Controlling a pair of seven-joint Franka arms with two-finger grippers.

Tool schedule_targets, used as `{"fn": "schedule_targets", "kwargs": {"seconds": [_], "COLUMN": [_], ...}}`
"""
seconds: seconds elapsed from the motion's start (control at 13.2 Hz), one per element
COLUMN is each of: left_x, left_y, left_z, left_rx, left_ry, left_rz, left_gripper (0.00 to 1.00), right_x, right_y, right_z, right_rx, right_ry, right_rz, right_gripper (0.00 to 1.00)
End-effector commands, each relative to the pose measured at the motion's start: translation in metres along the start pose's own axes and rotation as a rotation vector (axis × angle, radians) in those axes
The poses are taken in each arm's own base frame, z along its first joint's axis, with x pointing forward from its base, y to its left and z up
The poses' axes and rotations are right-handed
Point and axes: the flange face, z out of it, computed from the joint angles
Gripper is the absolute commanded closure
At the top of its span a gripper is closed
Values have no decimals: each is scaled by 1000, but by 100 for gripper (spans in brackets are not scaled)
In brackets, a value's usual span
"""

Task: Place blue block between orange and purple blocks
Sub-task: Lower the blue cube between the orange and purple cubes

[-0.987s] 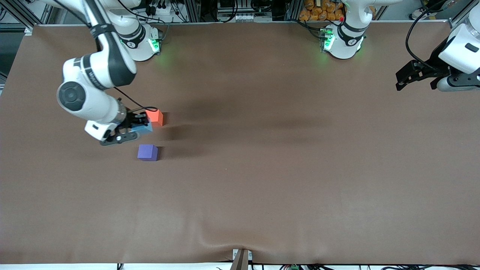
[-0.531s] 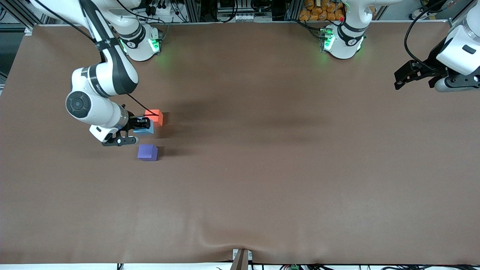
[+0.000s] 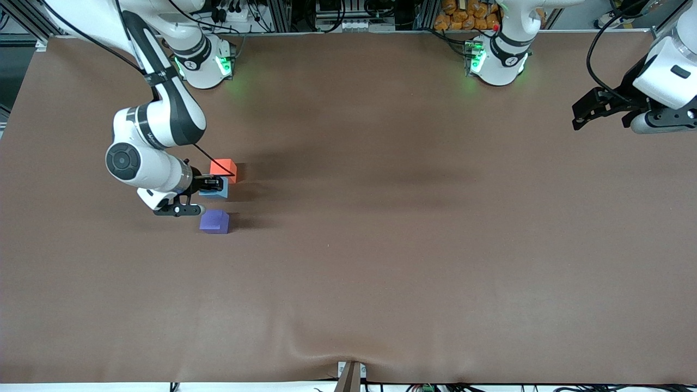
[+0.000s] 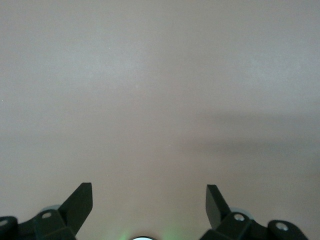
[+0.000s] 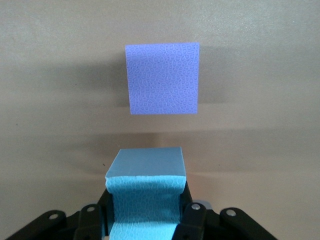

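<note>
Next, my right gripper puts the blue block, still held above the gap, down on the brown table, snug [image 3: 220, 196] [image 5: 163, 145] between the purple block and the orange block.
My right gripper [image 3: 211, 185] is shut on the light blue block [image 3: 220, 191] and holds it above the gap between the orange block [image 3: 224, 169] and the purple block [image 3: 214, 221]. The orange block lies farther from the front camera, the purple one nearer. In the right wrist view the blue block [image 5: 145, 195] sits squeezed between the fingers, with the purple block [image 5: 162, 78] ahead of it on the brown table. My left gripper [image 3: 603, 110] is open and empty above the left arm's end of the table; the left wrist view shows its gripper [image 4: 149, 200] over bare table.
The brown table cover [image 3: 381, 245] stretches wide around the blocks. The two arm bases [image 3: 204, 60] stand along the edge farthest from the front camera. A small bracket [image 3: 351, 373] sits at the table's near edge.
My right gripper has come down and shifted toward the purple block with the blue block in it, settling above the gap between the orange and purple blocks. The left arm stayed still.
</note>
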Motion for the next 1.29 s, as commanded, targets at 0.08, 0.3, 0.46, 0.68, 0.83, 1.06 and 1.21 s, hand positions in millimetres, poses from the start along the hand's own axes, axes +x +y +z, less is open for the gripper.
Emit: {"fn": "schedule_targets", "kwargs": {"seconds": [0.08, 0.3, 0.46, 0.68, 0.83, 1.06, 1.21], "left_x": [-1, -1, -1, -2, -3, -3, -3], "left_y": [1, 1, 1, 1, 1, 1, 1], "left_z": [-1, -1, -1, -2, -4, -3, -3], "left_rx": [2, 2, 2, 2, 2, 3, 3], "left_ry": [-7, -7, -7, -4, -2, -4, -4], "left_rz": [-13, -13, -13, -13, -13, -11, -11], "left_gripper": [0, 0, 0, 0, 0, 0, 0], "right_x": [1, 4, 8, 12, 14, 15, 15], "right_y": [0, 3, 7, 13, 17, 18, 14], "right_z": [12, 21, 28, 36, 42, 45, 50], "right_rx": [24, 28, 34, 36, 37, 39, 37], "right_ry": [6, 0, 6, 7, 4, 10, 10], "right_rz": [28, 38, 52, 64, 72, 75, 64], "right_gripper": [100, 100, 100, 100, 100, 100, 100]}}
